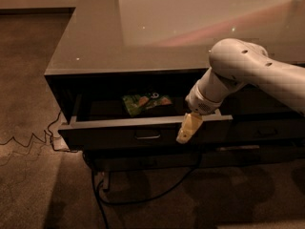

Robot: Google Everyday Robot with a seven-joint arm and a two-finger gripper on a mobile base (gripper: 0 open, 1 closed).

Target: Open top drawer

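Observation:
My fingers slant down the front panel of the top drawer, which is only partway out, so next my open gripper will take the panel's top edge (177, 120) and pull further.
The top drawer (119, 135) is a wide dark grey drawer with a small central bar handle (147, 135). It stands pulled out from the cabinet, its inside open to view. A green snack bag (145, 102) lies inside it. My gripper (188, 128) hangs at the drawer's front edge, right of the handle, its yellowish fingertips in front of the front panel, below the top rim. The white arm (248, 73) reaches in from the right.
The cabinet has a glossy grey top (143, 27). A neighbouring stack of dark drawers (267, 130) lies to the right. Black cables (28, 142) run across the carpet at the left and under the cabinet (143, 199).

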